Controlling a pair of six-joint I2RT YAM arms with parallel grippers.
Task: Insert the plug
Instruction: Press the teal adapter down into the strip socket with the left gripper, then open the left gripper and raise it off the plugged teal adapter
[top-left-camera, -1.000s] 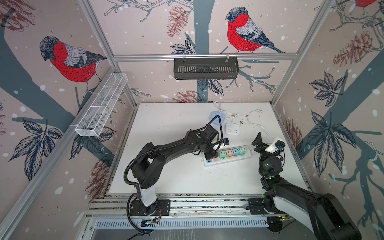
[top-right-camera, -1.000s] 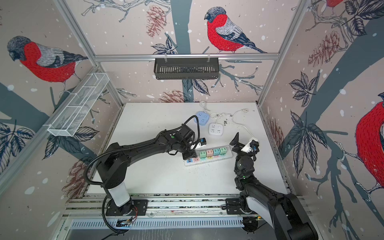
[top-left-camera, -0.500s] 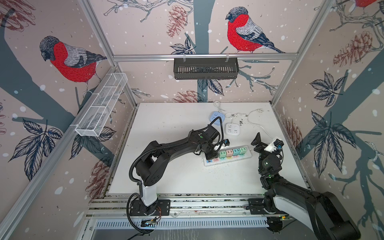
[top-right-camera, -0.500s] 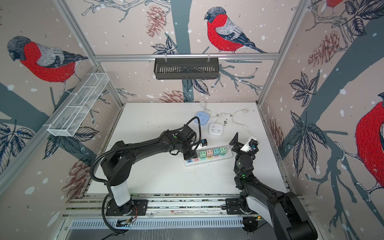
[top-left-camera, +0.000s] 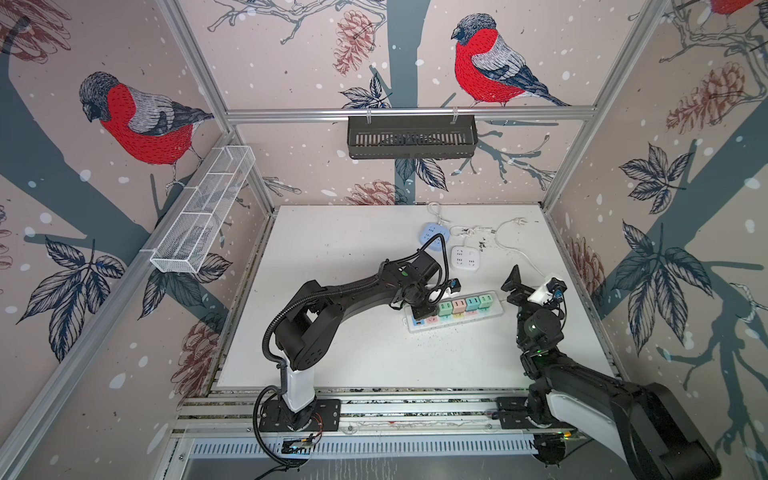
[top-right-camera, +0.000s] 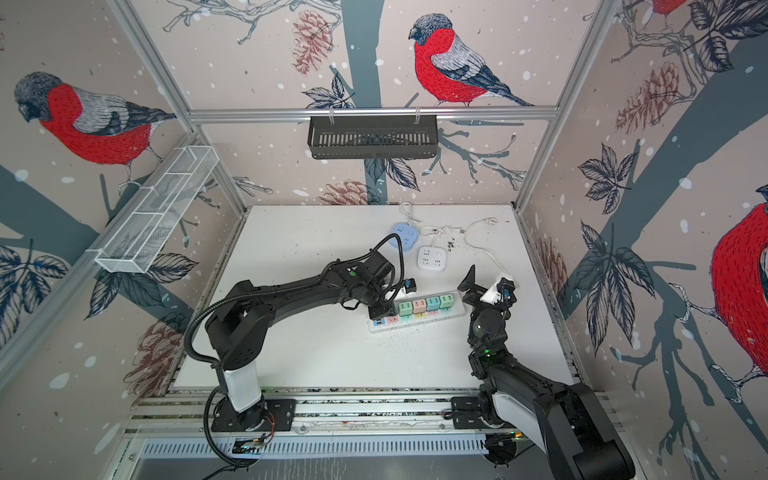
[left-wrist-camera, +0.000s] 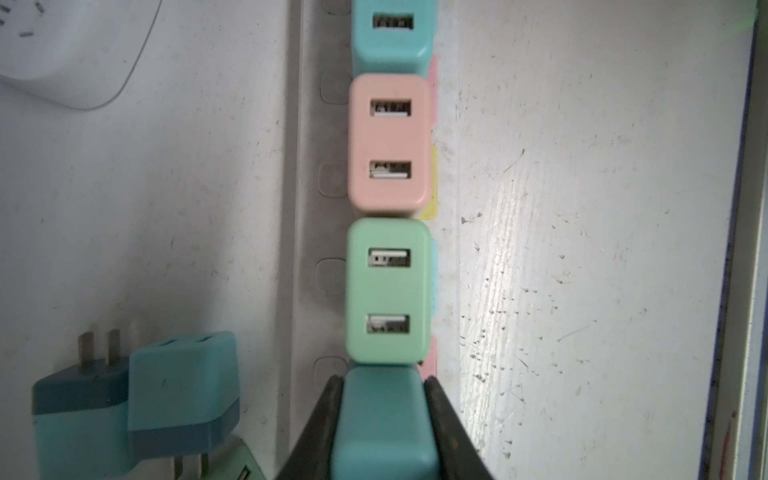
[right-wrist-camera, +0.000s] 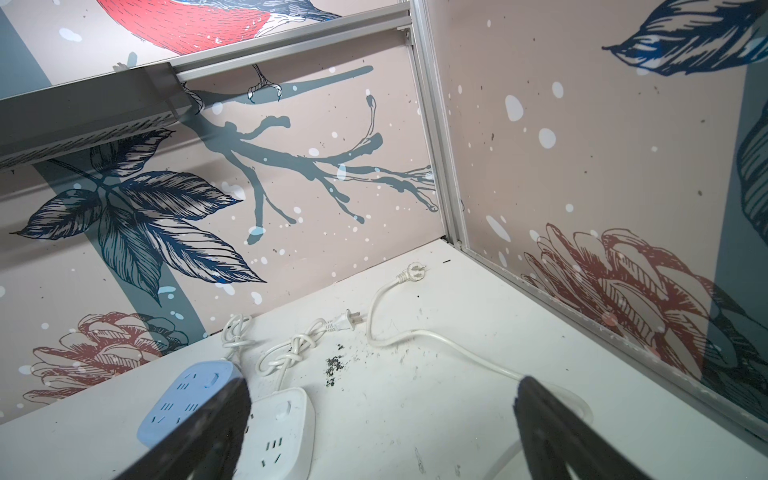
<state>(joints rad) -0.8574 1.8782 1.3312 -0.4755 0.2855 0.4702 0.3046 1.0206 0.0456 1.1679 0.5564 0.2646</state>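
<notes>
Next, my left gripper lets go of the teal plug in the white power strip's socket (top-left-camera: 432, 313) (left-wrist-camera: 389, 428), beside the green plug that is nearest it.
A white power strip (top-left-camera: 457, 322) (top-right-camera: 419, 322) lies on the table right of centre, with green, pink and teal plugs standing in a row along it. My left gripper (top-left-camera: 422, 312) (top-right-camera: 383, 311) is at the strip's left end. In the left wrist view it (left-wrist-camera: 384, 415) is shut on a teal plug (left-wrist-camera: 384, 428), which lines up with the row and touches the green plug (left-wrist-camera: 386, 291). How deep the teal plug sits is hidden. My right gripper (top-left-camera: 532, 286) (top-right-camera: 486, 286) (right-wrist-camera: 380, 424) hangs open just off the strip's right end, holding nothing.
A blue socket block (top-left-camera: 432, 236) and a white socket block (top-left-camera: 465, 257) lie behind the strip among white cables (right-wrist-camera: 436, 338). Two loose teal plugs (left-wrist-camera: 183, 386) lie beside the strip. A black basket (top-left-camera: 411, 137) hangs on the back wall and a wire basket (top-left-camera: 203, 216) on the left wall.
The left arm's elbow has shifted slightly to the right while its gripper stays at the strip's left end. The right arm has not moved.
</notes>
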